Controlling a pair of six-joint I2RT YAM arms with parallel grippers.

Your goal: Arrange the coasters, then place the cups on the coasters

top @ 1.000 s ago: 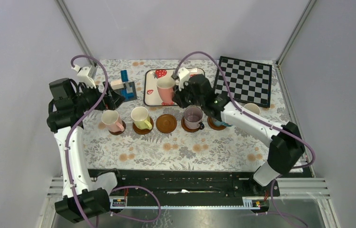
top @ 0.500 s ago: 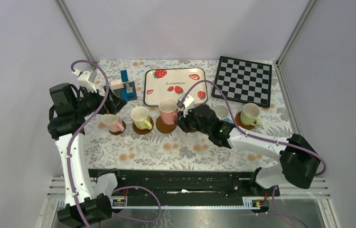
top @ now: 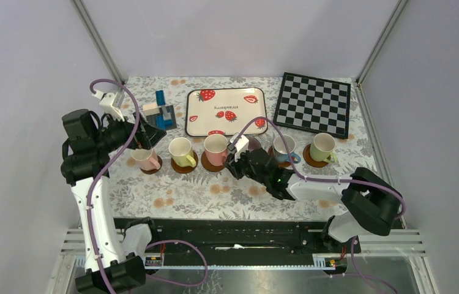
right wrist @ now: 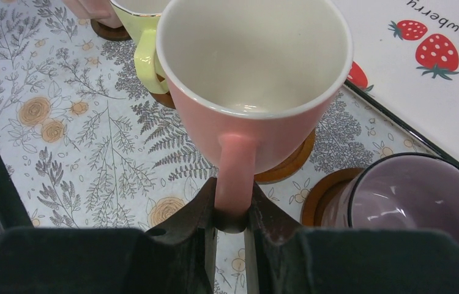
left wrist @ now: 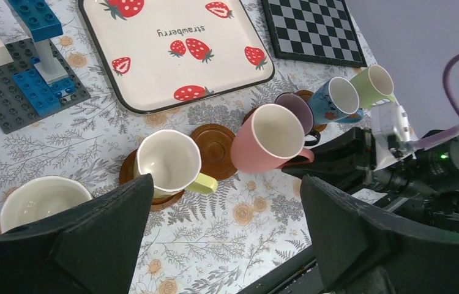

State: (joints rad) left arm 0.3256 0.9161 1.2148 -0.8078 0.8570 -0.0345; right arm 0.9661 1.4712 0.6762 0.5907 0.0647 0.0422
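Observation:
The robot's right gripper will set the pink cup down on the brown coaster (top: 212, 159) (right wrist: 256, 135) between the yellow-green cup and the mauve cup.
My right gripper (right wrist: 233, 205) is shut on the handle of the pink cup (right wrist: 251, 79), which it holds slightly tilted over a brown coaster (right wrist: 288, 162); I cannot tell whether they touch. From above, the pink cup (top: 216, 149) is third in a row of cups on coasters: pale pink (top: 145, 157), yellow-green (top: 181, 150), blue (top: 285, 147), green (top: 322, 147). The mauve cup (right wrist: 417, 202) stands on its coaster just right of the pink one, mostly hidden behind my right wrist from above. My left gripper (left wrist: 224, 196) hangs open and empty above the row's left end (top: 147, 131).
The strawberry tray (top: 227, 111) lies behind the row and holds nothing. The chessboard (top: 314, 104) sits at the back right. A block model (top: 158, 113) stands at the back left near my left wrist. A flowered cloth (top: 215, 190) covers the table.
My right gripper has carried the pink cup from above the tray forward and down to the third coaster. The left arm has barely moved.

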